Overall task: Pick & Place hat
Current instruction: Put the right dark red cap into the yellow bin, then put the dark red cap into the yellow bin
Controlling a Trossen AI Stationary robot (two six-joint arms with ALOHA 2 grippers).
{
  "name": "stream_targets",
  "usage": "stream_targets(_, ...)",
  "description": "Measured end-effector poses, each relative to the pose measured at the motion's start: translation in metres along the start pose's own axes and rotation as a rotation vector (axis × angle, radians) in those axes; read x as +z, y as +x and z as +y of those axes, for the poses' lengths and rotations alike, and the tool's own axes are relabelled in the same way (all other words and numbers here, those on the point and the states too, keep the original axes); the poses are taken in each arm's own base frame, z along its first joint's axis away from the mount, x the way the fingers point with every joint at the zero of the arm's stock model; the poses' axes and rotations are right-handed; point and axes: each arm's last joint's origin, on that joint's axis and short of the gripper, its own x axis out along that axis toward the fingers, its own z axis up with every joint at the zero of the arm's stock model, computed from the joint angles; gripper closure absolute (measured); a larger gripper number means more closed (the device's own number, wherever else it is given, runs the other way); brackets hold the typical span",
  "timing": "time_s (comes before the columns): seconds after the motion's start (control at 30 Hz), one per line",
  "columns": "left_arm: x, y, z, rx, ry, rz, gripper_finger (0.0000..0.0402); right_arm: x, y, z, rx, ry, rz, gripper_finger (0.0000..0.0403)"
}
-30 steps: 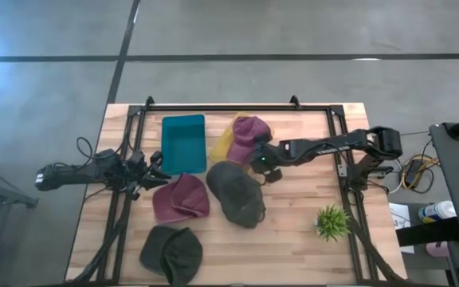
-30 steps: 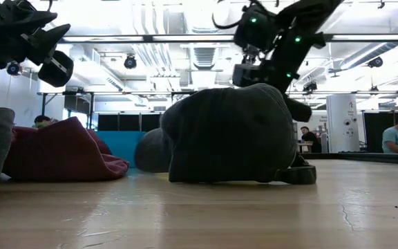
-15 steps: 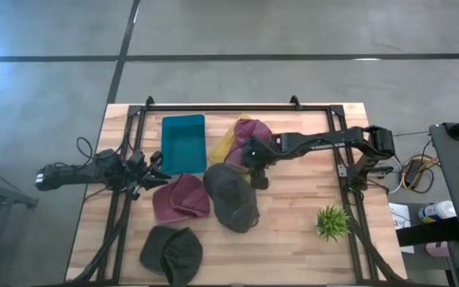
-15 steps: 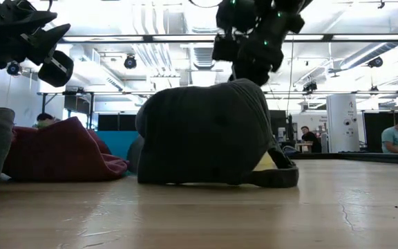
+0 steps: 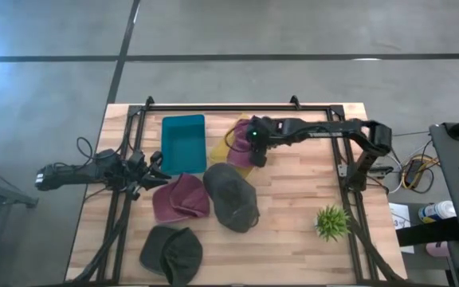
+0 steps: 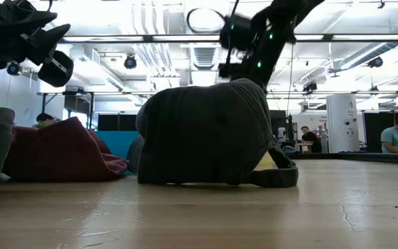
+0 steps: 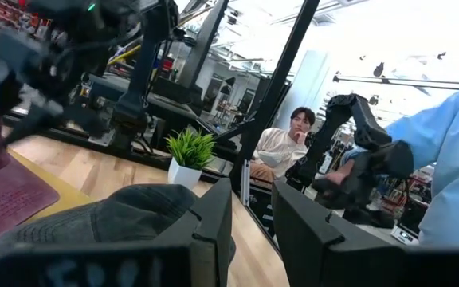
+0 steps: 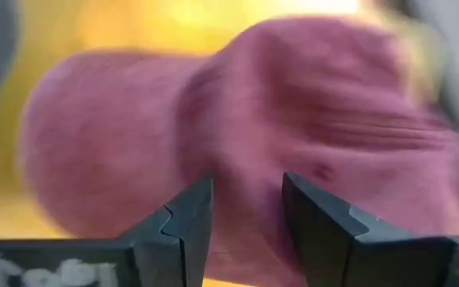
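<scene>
I should move my left gripper to the maroon cap next and close it on its near edge [image 5: 186,216], beside the dark green hat.
A maroon hat [image 5: 249,129] lies in a yellow bin [image 5: 223,145] at the far middle of the table. It fills the right wrist view [image 8: 293,104]. My right gripper [image 5: 255,153] is open just over this maroon hat, fingers apart [image 8: 248,199]. A dark grey cap [image 5: 231,195] lies mid-table, crown up [image 6: 206,135]. A maroon cap [image 5: 180,198] and a dark green hat [image 5: 171,253] lie to its left and near left. My left gripper [image 5: 159,169] waits open at the table's left, beside the maroon cap.
A teal bin [image 5: 183,143] stands at the far left, next to the yellow bin. A small potted plant [image 5: 331,222] stands near the right edge. A black frame [image 5: 221,108] runs round the table. People sit in the room beyond [image 7: 281,147].
My right gripper has gone from beside the dark grey cap toward the table's far edge, to over the maroon hat. The grey cap first slid a little toward the table's left, then lay still.
</scene>
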Motion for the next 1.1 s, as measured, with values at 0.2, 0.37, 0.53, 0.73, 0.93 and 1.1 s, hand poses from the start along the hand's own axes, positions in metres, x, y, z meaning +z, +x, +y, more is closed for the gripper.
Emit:
stream_targets(0.2,0.000,0.000,0.000,0.000,0.000,0.000,0.0316,-0.001,0.032,0.013,0.094,-0.028,0.046,0.0255)
stream_targets(0.37,0.000,0.000,0.000,0.000,0.000,0.000,0.0316,0.011,0.033,0.024,0.141,-0.055,0.012,0.0255)
stream_targets(0.53,0.000,0.000,0.000,0.000,0.000,0.000,0.0316,0.015,0.016,0.021,0.119,-0.081,-0.018,0.0255)
stream_targets(0.73,0.000,0.000,0.000,0.000,0.000,0.001,0.0316,0.011,-0.010,0.007,-0.036,-0.124,-0.015,0.0255)
stream_targets(0.93,0.000,0.000,0.000,-0.002,0.020,-0.005,0.0316,0.008,-0.028,0.016,0.128,-0.116,-0.054,0.0255)
stream_targets(1.1,0.004,0.000,-0.001,0.006,-0.036,-0.045,0.0316,0.000,-0.035,0.032,0.159,-0.091,-0.036,0.0255)
